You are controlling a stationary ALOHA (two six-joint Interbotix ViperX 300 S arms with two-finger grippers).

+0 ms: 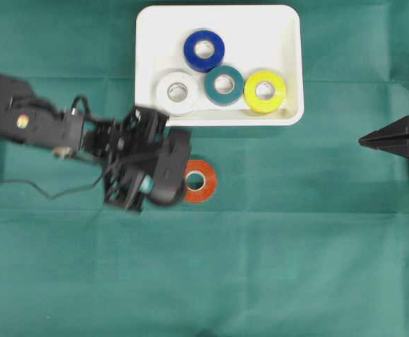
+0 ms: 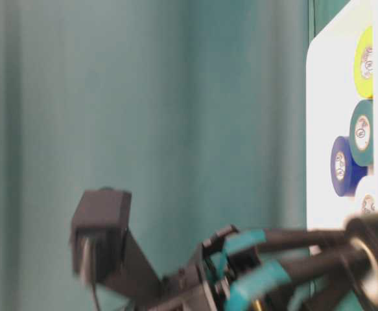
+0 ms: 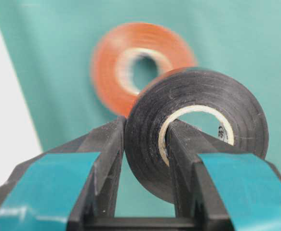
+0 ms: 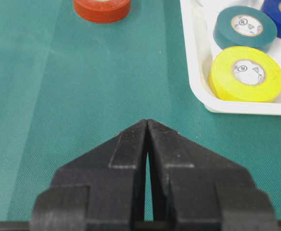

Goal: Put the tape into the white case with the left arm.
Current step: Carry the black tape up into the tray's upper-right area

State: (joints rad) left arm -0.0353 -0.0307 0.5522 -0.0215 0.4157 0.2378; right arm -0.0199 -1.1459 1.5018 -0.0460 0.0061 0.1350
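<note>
Next, I release the black tape roll from my left gripper in the white case (image 1: 248, 51), beside the blue roll, behind the yellow roll. The black roll is now beside an orange tape roll.
My left gripper (image 3: 146, 122) is shut on a black tape roll (image 3: 145, 139), with one teal-banded finger outside the roll and the other inside its core. From overhead, the left gripper (image 1: 169, 172) and the black tape (image 1: 176, 163) are blurred, just below the lower left corner of the white case (image 1: 155, 35). An orange tape roll (image 1: 200, 181) lies flat on the green cloth right beside the held roll and shows behind it as orange tape (image 3: 106, 72). In the case lie blue (image 1: 204, 50), white (image 1: 177, 92), teal (image 1: 224, 85) and yellow (image 1: 264, 91) rolls.
My right gripper (image 4: 146, 121) rests shut and empty over the cloth at the right edge (image 1: 364, 140). Its view shows the case rim (image 4: 198, 91) with the yellow roll (image 4: 246, 74) just inside. Green cloth covers the table.
</note>
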